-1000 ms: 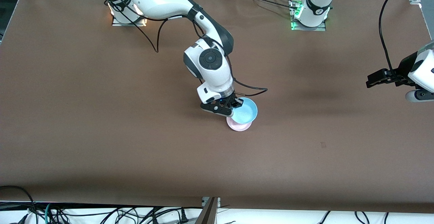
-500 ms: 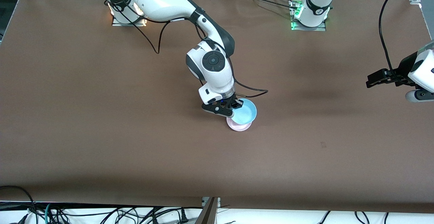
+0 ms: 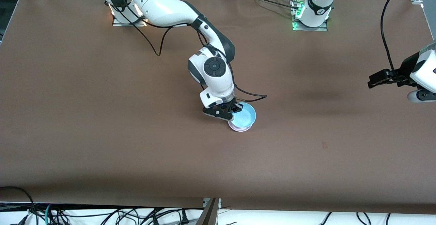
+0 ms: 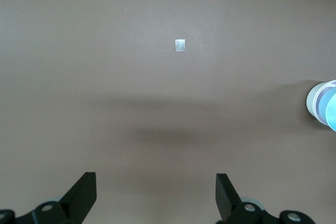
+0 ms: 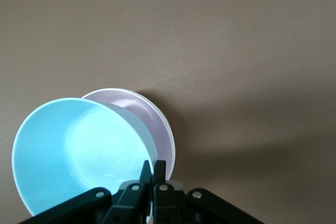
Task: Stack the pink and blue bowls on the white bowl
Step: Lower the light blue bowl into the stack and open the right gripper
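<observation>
Next, my right gripper lets go of the light blue bowl so that it sits nested inside the pale pink bowl (image 3: 241,119) (image 5: 113,151) in the middle of the table.
My right gripper (image 3: 235,110) is shut on the rim of the light blue bowl (image 3: 244,116) and holds it tilted, low over the pale pink bowl (image 3: 240,128) at mid-table. In the right wrist view the fingers (image 5: 159,170) pinch the blue bowl's (image 5: 79,153) rim, with the pink bowl (image 5: 149,116) partly covered beneath it. A thin white edge (image 5: 170,129) shows under the pink rim; the white bowl is otherwise hidden. My left gripper (image 3: 376,81) waits open and empty over the left arm's end of the table, and its wrist view (image 4: 156,182) shows the stack (image 4: 315,100) far off.
The brown table cover (image 3: 102,133) is bare around the bowls. A small pale tape mark (image 4: 180,45) lies on it under the left gripper. Cables hang along the table's edge nearest the front camera (image 3: 102,214).
My right gripper has come down with the blue bowl, which now overlaps the pink bowl more closely. The left arm has not moved.
</observation>
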You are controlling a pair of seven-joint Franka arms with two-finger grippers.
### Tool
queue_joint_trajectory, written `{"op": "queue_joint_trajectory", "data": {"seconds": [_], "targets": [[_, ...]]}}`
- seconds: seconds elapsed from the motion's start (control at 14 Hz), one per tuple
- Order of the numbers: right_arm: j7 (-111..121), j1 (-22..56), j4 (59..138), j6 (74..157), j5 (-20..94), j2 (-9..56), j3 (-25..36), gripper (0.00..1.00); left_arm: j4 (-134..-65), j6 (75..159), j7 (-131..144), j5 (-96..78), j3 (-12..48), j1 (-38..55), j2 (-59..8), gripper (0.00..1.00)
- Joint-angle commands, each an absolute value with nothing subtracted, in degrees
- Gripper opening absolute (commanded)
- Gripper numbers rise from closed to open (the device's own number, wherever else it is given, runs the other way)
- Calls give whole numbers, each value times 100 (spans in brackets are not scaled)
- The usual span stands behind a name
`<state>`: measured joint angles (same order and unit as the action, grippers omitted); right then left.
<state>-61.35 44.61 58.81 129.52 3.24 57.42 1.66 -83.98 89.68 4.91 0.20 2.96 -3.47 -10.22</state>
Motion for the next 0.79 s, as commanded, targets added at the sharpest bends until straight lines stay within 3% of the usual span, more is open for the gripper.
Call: {"op": "queue_joint_trajectory", "data": {"seconds": [0.0, 0.71], "targets": [[-6196, 4509, 5643, 13060, 211, 5967, 263, 0, -8227, 8851, 404, 97, 272, -308, -1090, 100], [-6170, 4526, 5643, 13201, 79, 6056, 272, 0, -8227, 8851, 404, 97, 272, -308, -1090, 100]]}}
